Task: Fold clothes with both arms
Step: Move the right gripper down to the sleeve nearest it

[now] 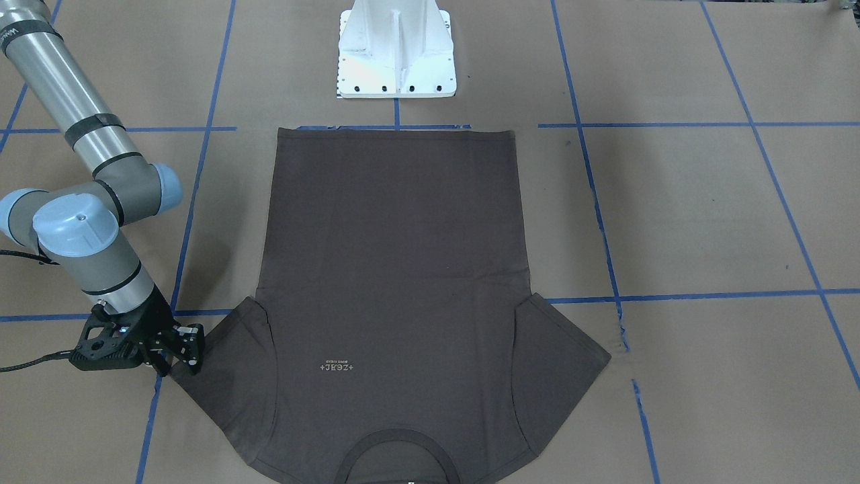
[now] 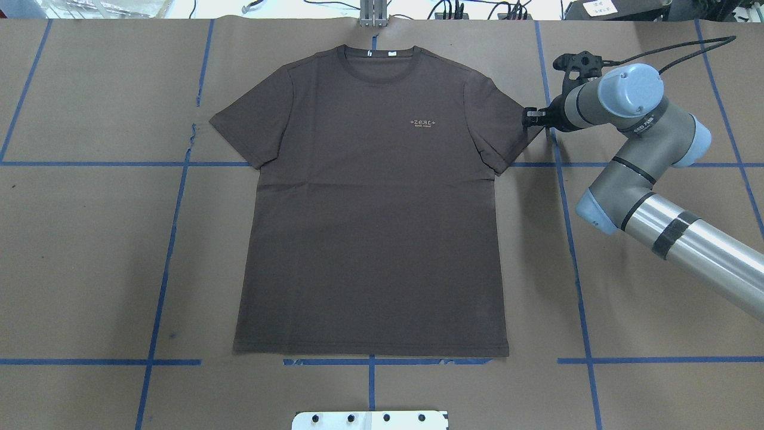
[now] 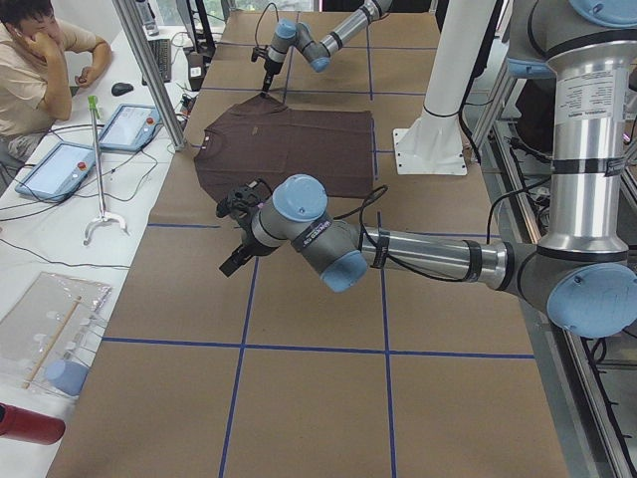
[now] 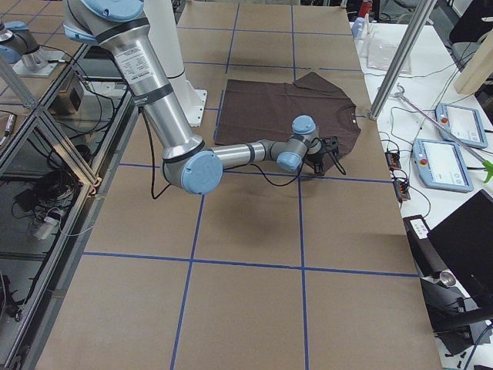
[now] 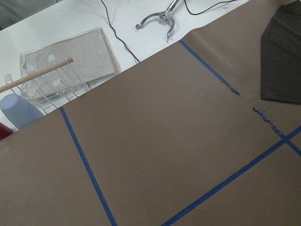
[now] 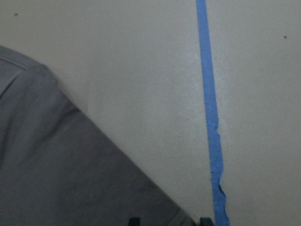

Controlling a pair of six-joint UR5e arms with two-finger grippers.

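Note:
Next, I release the sleeve's tip atop the T-shirt's chest logo (image 1: 334, 368) with my right gripper.
The dark grey-brown T-shirt (image 2: 370, 227) lies flat on the brown paper, chest logo up, its neck toward the table's far edge. It also shows in the front view (image 1: 396, 269). My right gripper (image 2: 527, 117) is low at the tip of the shirt's right-hand sleeve, also seen in the front view (image 1: 183, 356). In the right wrist view its two fingertips (image 6: 203, 220) stand apart, with the sleeve's corner (image 6: 61, 179) between them. My left gripper (image 3: 234, 254) shows only in the left side view, above bare paper short of the shirt. I cannot tell whether it is open.
The white pedestal base (image 1: 396, 54) stands just behind the shirt's hem. Blue tape lines (image 2: 167, 251) cross the paper. Beside the table are a seated person (image 3: 40, 50), tablets (image 3: 60, 164), a metal post (image 3: 149, 70) and a clear rack (image 5: 66, 61).

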